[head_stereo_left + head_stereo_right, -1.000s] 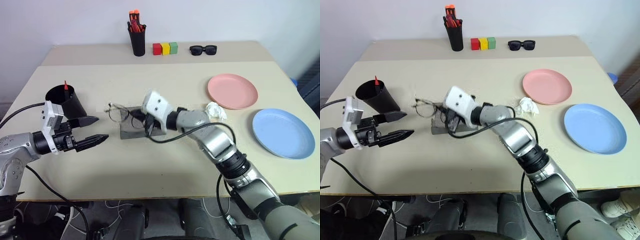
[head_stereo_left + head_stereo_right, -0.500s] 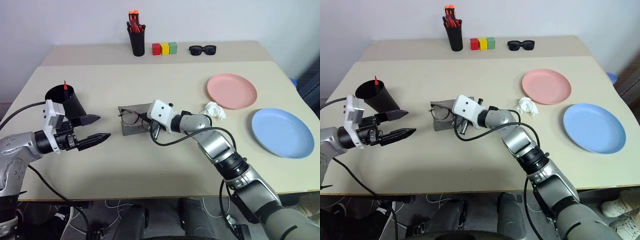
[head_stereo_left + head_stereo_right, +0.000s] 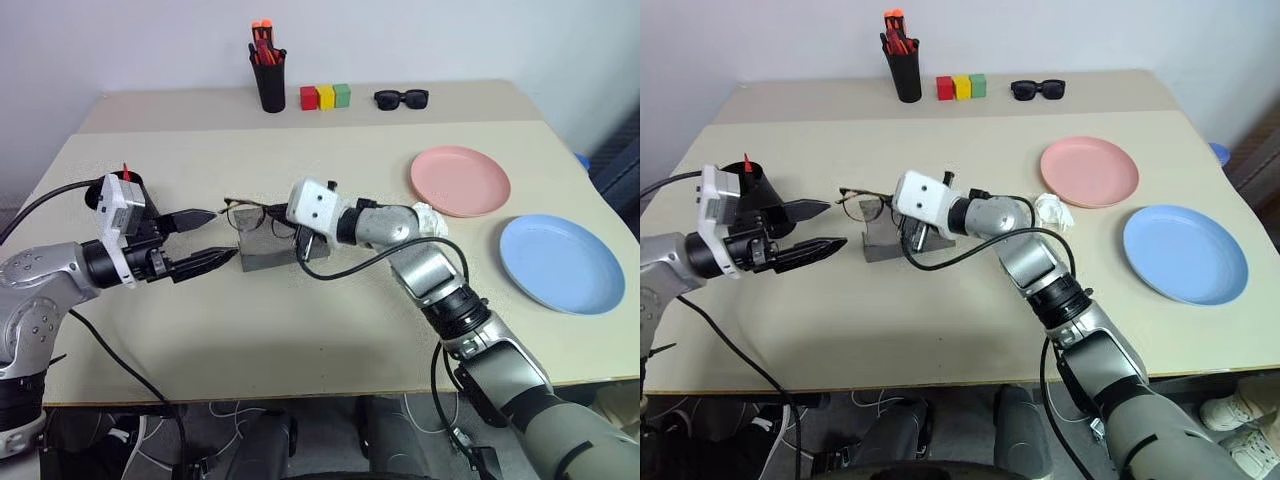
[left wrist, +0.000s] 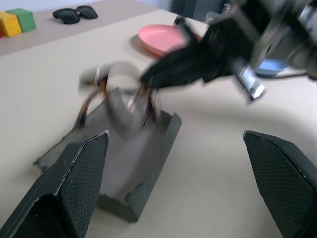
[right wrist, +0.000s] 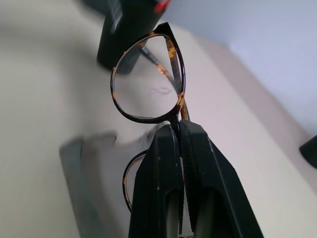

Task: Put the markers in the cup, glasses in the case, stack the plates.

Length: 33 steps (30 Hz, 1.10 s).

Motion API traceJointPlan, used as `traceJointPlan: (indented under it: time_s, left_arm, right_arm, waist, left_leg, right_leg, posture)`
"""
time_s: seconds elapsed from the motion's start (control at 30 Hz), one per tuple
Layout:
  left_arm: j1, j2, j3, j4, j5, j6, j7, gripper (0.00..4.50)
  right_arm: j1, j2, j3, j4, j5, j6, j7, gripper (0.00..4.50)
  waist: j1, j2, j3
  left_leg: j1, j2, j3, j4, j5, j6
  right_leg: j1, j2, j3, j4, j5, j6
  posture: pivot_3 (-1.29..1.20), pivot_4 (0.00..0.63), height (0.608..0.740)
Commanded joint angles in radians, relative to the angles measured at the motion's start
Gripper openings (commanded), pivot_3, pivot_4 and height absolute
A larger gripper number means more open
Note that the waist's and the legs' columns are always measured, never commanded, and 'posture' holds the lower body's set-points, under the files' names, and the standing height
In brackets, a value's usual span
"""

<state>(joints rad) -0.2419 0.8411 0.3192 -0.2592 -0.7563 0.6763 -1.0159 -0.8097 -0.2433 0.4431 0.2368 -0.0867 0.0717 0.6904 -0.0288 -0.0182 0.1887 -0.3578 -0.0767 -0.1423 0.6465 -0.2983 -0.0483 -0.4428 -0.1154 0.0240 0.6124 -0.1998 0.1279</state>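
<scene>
Next, my right gripper lets go of the glasses lengthwise in the front trough of the open grey case [image 3: 297, 256].
My right gripper [image 3: 281, 219] is shut on the bridge of the tortoiseshell-framed glasses [image 3: 243, 212], holding them just above the left end of the open grey case [image 3: 262, 250]. The right wrist view has the fingers [image 5: 163, 163] pinched together under one lens [image 5: 147, 82]. My left gripper [image 3: 222, 237] is open beside the case's left end, its fingers [image 4: 74, 178] wide apart and holding nothing. The black cup [image 3: 100, 192] stands behind my left wrist with a marker's red tip [image 3: 126, 172] poking out. The pink plate [image 3: 460, 180] and the blue plate [image 3: 562, 263] lie apart at the right.
A tall black pen holder [image 3: 268, 85], three coloured blocks [image 3: 320, 97] and black sunglasses [image 3: 401, 98] line the back of the table. A crumpled white tissue [image 3: 432, 216] lies beside the pink plate. A seam crosses the table ahead of those items.
My right wrist has rolled and pushed the glasses leftward, so they now jut past the case's left end. My left gripper has come right and up, close to the case, still open.
</scene>
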Motion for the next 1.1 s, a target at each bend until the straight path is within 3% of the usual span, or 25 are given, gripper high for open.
traceJointPlan:
  time_s: [0.03, 0.17, 0.33, 0.5, 0.83, 0.93, 1.1]
  left_arm:
    - [-0.014, 0.005, 0.008, -0.042, -0.029, 0.019, 0.019, 4.5]
    - [-0.01, 0.012, 0.018, -0.056, -0.044, 0.034, 0.031, 4.5]
    - [-0.006, 0.015, 0.017, -0.051, -0.04, 0.028, 0.025, 4.5]
    - [-0.017, 0.017, 0.014, -0.038, -0.04, 0.025, 0.016, 4.5]
    - [0.004, 0.015, 0.018, -0.01, -0.021, -0.011, -0.013, 4.5]
    - [0.013, 0.013, 0.02, -0.002, -0.015, -0.025, -0.022, 4.5]
    - [0.011, 0.01, 0.013, 0.001, -0.012, -0.034, -0.02, 4.5]
  right_arm:
    - [-0.003, 0.023, 0.001, 0.07, -0.045, -0.117, -0.035, 0.03]
    - [0.001, 0.008, 0.006, 0.13, -0.09, -0.179, -0.04, 0.03]
    - [0.023, -0.032, 0.014, 0.1, -0.102, -0.142, 0.053, 0.03]
    - [0.047, -0.092, -0.005, -0.046, -0.047, 0.076, 0.215, 0.03]
    - [0.011, -0.105, -0.061, -0.323, 0.023, 0.616, 0.249, 0.03]
    - [0.008, -0.13, -0.033, -0.323, -0.013, 0.663, 0.219, 0.03]
    - [0.015, -0.133, -0.017, -0.317, 0.015, 0.576, 0.239, 0.03]
  waist:
    - [-0.007, 0.0, 0.0]
    - [-0.015, 0.0, 0.0]
    - [-0.016, 0.0, 0.0]
    - [-0.014, 0.0, 0.0]
    - [-0.014, 0.0, 0.0]
    - [-0.013, 0.0, 0.0]
    - [-0.013, 0.0, 0.0]
  left_leg:
    - [0.0, 0.0, 0.0, 0.0, 0.0, -0.001]
    - [0.0, 0.0, 0.0, 0.0, 0.001, -0.002]
    - [0.0, 0.0, 0.0, 0.0, 0.001, -0.002]
    - [0.0, 0.0, 0.0, 0.0, 0.001, -0.001]
    - [-0.001, 0.0, 0.0, 0.0, 0.0, 0.0]
    - [-0.001, 0.0, 0.0, 0.0, 0.0, 0.0]
    - [-0.001, 0.0, 0.0, 0.0, 0.0, 0.0]
  right_leg:
    - [0.0, 0.0, 0.0, 0.0, 0.0, 0.0]
    - [0.0, 0.0, 0.0, 0.0, 0.0, 0.0]
    - [0.0, 0.0, 0.0, 0.0, 0.0, 0.0]
    - [0.0, 0.0, 0.0, 0.0, 0.0, 0.0]
    - [0.0, 0.0, 0.0, 0.0, 0.0, 0.0]
    - [0.0, 0.0, 0.0, 0.0, 0.0, 0.0]
    - [0.0, 0.0, 0.0, 0.0, 0.0, 0.0]
  posture:
    - [0.0, 0.15, 0.74]
    - [0.0, 0.15, 0.74]
    - [0.0, 0.15, 0.74]
    - [0.0, 0.15, 0.74]
    - [0.0, 0.15, 0.74]
    - [0.0, 0.15, 0.74]
    - [0.0, 0.15, 0.74]
